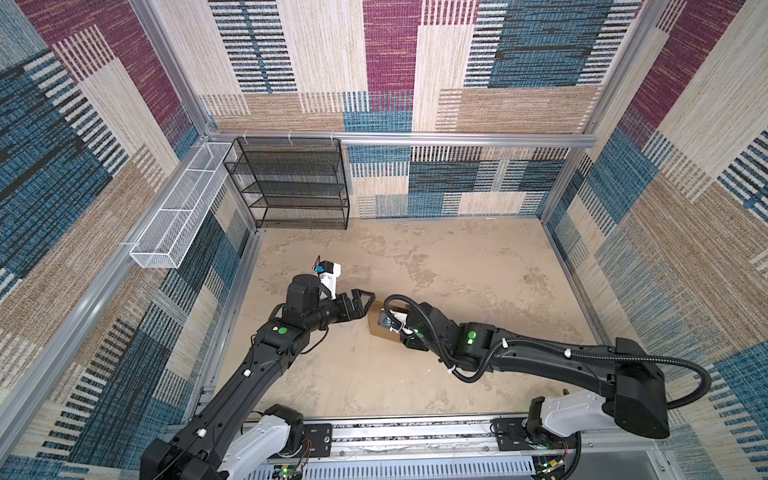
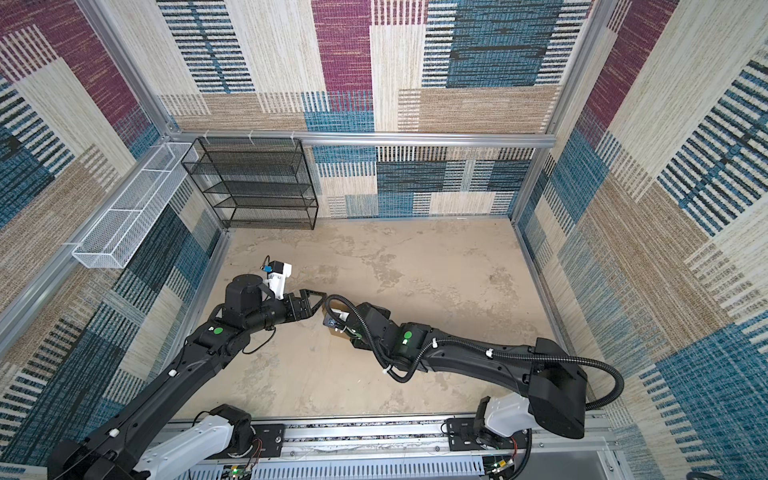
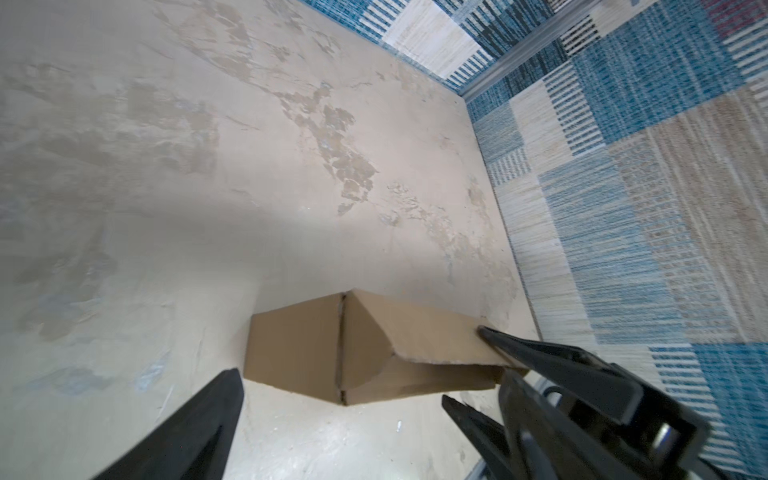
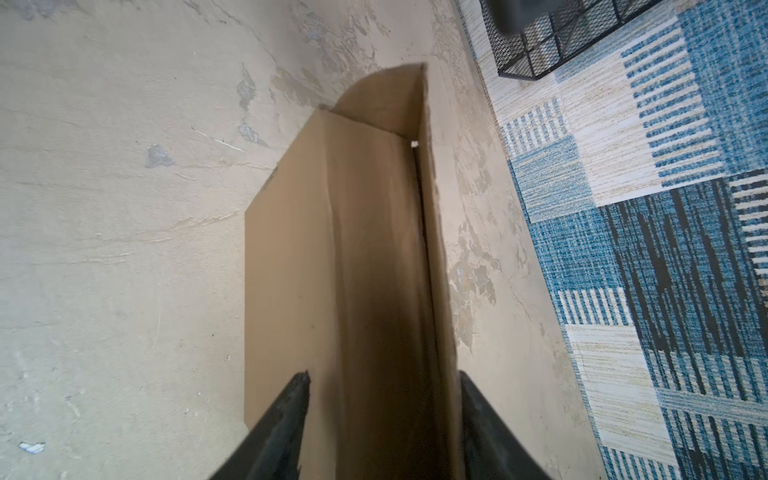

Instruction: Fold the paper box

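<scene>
The slanting flap is standing open at the folded corner of the paper box, so the robot's left gripper needs to pinch that corner (image 3: 345, 352) before the right gripper leaves the paper box's raised fold.
The paper box (image 1: 376, 330) (image 2: 334, 333) is brown cardboard held up above mid-table, mostly covered by my right wrist in both top views. In the left wrist view the paper box (image 3: 295, 345) shows a folded corner with a slanting flap. My left gripper (image 3: 340, 386) (image 1: 370, 305) is open wide just short of that corner, touching nothing. In the right wrist view the paper box (image 4: 374, 232) runs away as a long panel with an upright side wall. My right gripper (image 4: 383, 376) is half open and gripping its near end, holding it up, one finger on each side of the raised fold.
A black mesh shelf rack (image 1: 291, 183) (image 4: 561, 37) stands at the back left wall. A white wire basket (image 1: 183, 208) hangs on the left wall. Patterned walls close in the beige table (image 1: 457, 270) on three sides, and a metal rail (image 1: 415, 432) runs along the front.
</scene>
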